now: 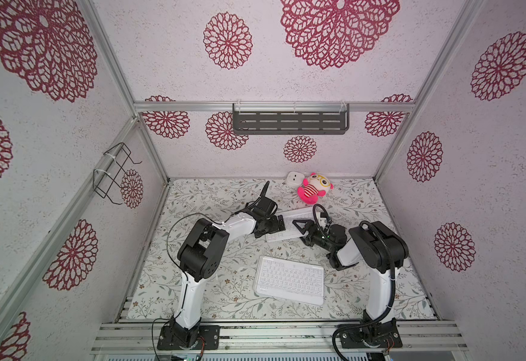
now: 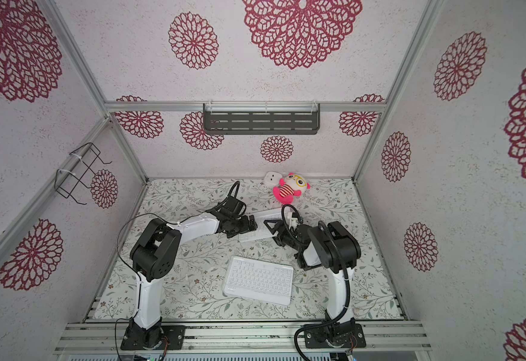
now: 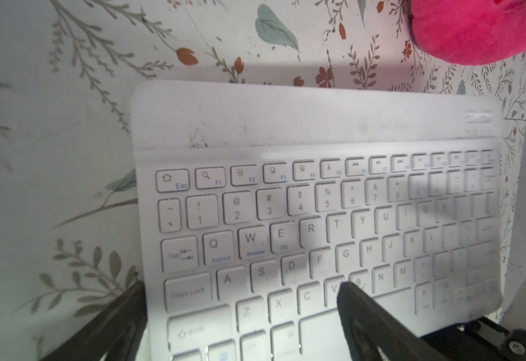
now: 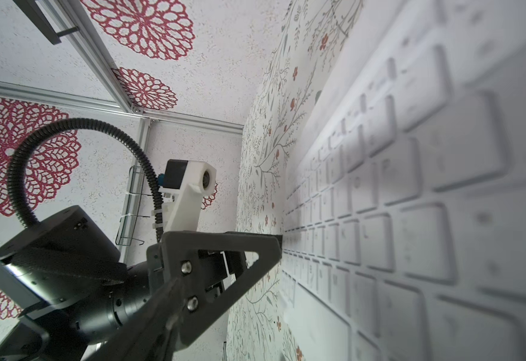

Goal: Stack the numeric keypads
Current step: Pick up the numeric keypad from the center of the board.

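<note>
My left gripper will grip the far keypad's short edge point(image 1: 269, 234) point(image 3: 147, 292) next to the Caps Lock key, with one finger over it and one under it.
Two all-white keypads show in both top views. One point(image 1: 290, 279) point(image 2: 258, 281) lies flat near the table's front. The other point(image 1: 288, 233) point(image 2: 261, 231) sits mid-table between my arms. My left gripper point(image 1: 281, 226) point(image 3: 243, 300) is open at that keypad's left end, with one finger point(image 3: 368, 315) over the V and B keys and the other beside the edge. My right gripper point(image 1: 299, 233) is open at the opposite end, one triangular finger above the keys. In the right wrist view the keypad point(image 4: 411, 187) fills the side, and the left gripper's finger point(image 4: 224, 250) touches its far end.
A pink plush toy point(image 1: 313, 187) point(image 3: 474, 28) and a small white cube point(image 1: 294, 178) sit at the back of the table, just beyond the far keypad. A dark shelf point(image 1: 290, 122) hangs on the back wall, and a wire basket point(image 1: 115, 175) on the left wall.
</note>
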You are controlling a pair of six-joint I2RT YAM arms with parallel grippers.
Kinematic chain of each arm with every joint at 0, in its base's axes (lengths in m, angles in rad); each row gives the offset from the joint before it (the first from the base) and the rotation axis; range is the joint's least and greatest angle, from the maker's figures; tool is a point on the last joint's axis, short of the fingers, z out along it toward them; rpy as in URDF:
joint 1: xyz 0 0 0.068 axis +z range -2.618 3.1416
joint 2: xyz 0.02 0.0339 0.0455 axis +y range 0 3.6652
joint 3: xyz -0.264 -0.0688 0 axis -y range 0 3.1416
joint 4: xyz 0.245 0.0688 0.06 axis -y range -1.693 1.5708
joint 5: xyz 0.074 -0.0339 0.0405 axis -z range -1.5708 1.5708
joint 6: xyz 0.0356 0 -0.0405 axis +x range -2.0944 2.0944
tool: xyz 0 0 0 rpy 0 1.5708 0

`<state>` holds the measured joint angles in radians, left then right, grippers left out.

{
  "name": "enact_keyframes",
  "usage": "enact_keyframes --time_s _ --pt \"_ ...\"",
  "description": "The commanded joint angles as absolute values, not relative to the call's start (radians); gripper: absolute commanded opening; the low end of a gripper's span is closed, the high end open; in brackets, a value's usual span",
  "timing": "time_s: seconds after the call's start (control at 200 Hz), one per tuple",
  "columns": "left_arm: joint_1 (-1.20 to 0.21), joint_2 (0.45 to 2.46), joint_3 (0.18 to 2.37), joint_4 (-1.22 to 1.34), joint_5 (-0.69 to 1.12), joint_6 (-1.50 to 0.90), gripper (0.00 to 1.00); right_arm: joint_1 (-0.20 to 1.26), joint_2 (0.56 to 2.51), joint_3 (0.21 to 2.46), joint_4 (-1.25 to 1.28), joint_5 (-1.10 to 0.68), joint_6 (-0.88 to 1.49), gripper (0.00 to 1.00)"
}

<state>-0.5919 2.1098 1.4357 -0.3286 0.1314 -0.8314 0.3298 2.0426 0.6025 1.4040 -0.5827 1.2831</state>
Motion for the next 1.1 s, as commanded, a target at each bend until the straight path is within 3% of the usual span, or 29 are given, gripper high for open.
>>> enact_keyframes --time_s 0.0,0.17,0.59,1.096 --pt "-0.604 2.22 1.36 -0.439 0.213 -0.857 0.98 0.328 1.977 0.591 1.445 -0.521 1.212 0.72" --pt "-0.604 2.219 1.354 -0.431 0.213 -0.861 0.98 0.327 1.956 0.578 1.411 -0.444 1.19 0.49" --pt "-0.601 2.179 1.317 -0.402 0.21 -0.87 0.98 0.325 1.999 0.572 1.417 -0.383 1.232 0.21" --pt "-0.53 2.052 1.099 -0.015 0.414 -0.986 0.98 0.307 1.829 0.599 1.278 -0.424 1.207 0.21"
